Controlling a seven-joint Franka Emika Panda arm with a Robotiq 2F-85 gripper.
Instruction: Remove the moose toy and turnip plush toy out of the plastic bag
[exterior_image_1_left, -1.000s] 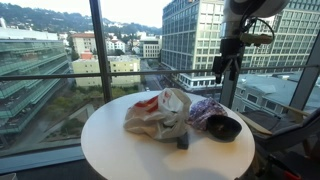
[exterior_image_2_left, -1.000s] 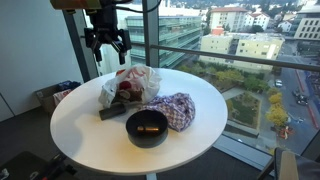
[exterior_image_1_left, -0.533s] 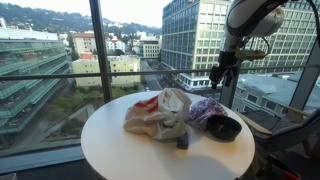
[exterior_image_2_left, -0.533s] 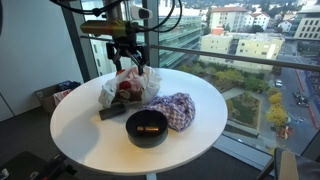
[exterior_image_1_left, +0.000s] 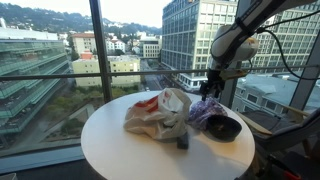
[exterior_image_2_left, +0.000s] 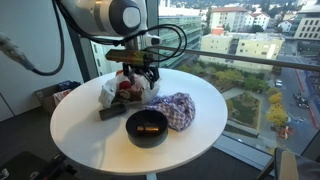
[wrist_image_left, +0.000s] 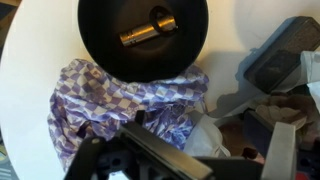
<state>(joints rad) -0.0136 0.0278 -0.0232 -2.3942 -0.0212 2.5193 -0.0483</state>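
The brown moose toy is at the plastic bag's opening (exterior_image_1_left: 184, 103) (wrist_image_left: 292, 108) beside the checked cloth. My gripper needs to go there next and close on the toy.
A crumpled white plastic bag (exterior_image_1_left: 155, 110) lies on the round white table (exterior_image_1_left: 120, 150); it also shows in an exterior view (exterior_image_2_left: 128, 88) and at the right of the wrist view (wrist_image_left: 225, 135). A red-brown shape (exterior_image_2_left: 124, 88) shows inside it, and I cannot tell which toy it is. In the wrist view it appears in the bag's mouth (wrist_image_left: 235, 135). My gripper (exterior_image_1_left: 211, 88) hangs low over the bag's edge beside the checked cloth, also seen in an exterior view (exterior_image_2_left: 143, 76). Its fingers look spread and empty.
A purple checked cloth (exterior_image_1_left: 205, 108) (exterior_image_2_left: 172, 108) (wrist_image_left: 120, 105) lies next to the bag. A black bowl (exterior_image_1_left: 224, 127) (exterior_image_2_left: 147, 128) (wrist_image_left: 140, 40) holds a small cylinder (wrist_image_left: 148, 28). A dark grey object (exterior_image_1_left: 182, 142) (exterior_image_2_left: 108, 113) lies by the bag. Windows stand close behind.
The gripper has come down from well above the table and moved in over the bag and cloth. The bag, cloth and bowl have not moved.
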